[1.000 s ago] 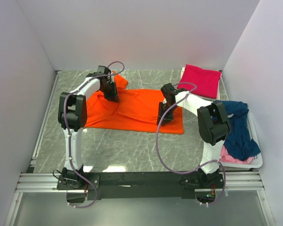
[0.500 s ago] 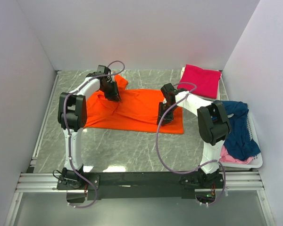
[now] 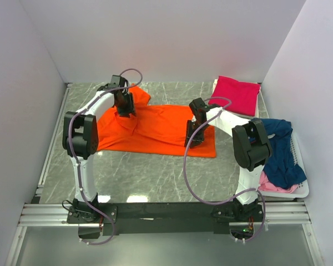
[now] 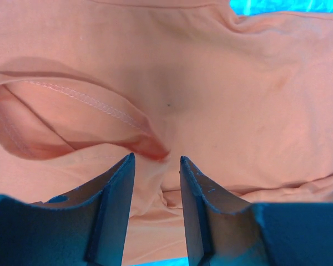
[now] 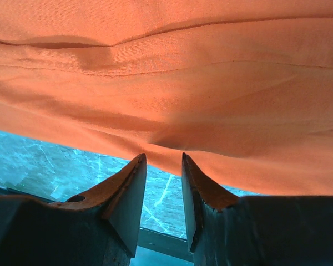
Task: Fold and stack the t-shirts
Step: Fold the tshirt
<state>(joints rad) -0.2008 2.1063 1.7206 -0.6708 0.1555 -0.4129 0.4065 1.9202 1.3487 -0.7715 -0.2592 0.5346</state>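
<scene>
The opening of the folded-in sleeve gapes on the orange t-shirt, so I should take the sleeve's hem corner (image 4: 162, 153) with my left gripper and pull it straight before the next fold.
The bright orange t-shirt (image 3: 158, 128) lies spread on the marble table, with one sleeve folded in near its back left. My left gripper (image 3: 126, 112) hovers over that sleeve. In the left wrist view the left gripper (image 4: 157, 157) is open, a loose fold of the orange t-shirt (image 4: 227, 100) just beyond its tips. My right gripper (image 3: 191, 142) sits at the shirt's near right hem. Its jaws (image 5: 164, 155) stand open, with the orange t-shirt's (image 5: 183, 72) edge at the tips and bare table between the fingers. A folded magenta t-shirt (image 3: 237, 93) rests at the back right.
A white basket (image 3: 299, 160) at the right edge holds a navy t-shirt (image 3: 280, 149) and a pale pink one (image 3: 272, 185). White walls close in the table on three sides. Bare marble table (image 3: 150, 172) shows in front of the orange shirt.
My left gripper has opened, let go of the orange sleeve fold and drawn slightly back and left. The right arm has not moved.
</scene>
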